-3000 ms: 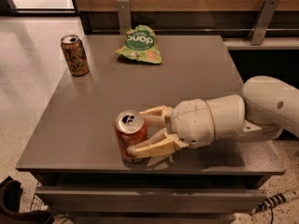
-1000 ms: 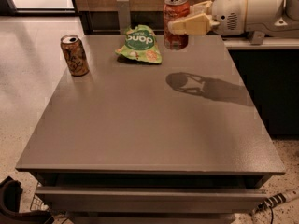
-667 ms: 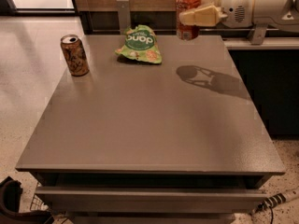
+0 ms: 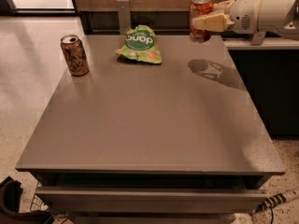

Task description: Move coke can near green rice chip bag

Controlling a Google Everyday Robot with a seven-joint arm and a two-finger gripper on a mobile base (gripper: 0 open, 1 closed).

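Note:
The robot's gripper needs to release the coke can on the table [image 4: 185,72] between the green rice chip bag and the shadow.
The coke can [image 4: 201,11], red-orange with a silver top, hangs upright in the air above the table's far right corner. My gripper [image 4: 205,18] is shut on it, with a pale finger [image 4: 211,22] across its front; the white arm reaches in from the right. The green rice chip bag [image 4: 139,45] lies flat at the far middle of the table, to the left of and below the can. The can and arm cast a shadow [image 4: 212,71] on the table top.
A brown-and-gold patterned can [image 4: 74,55] stands upright near the far left of the grey table [image 4: 149,125]. A metal post [image 4: 123,14] and a wood-panelled wall stand behind the table. A dark counter is to the right.
The can was gripped near the table's front, then lifted and carried to the far right. Over the last second it moved further right and slightly up.

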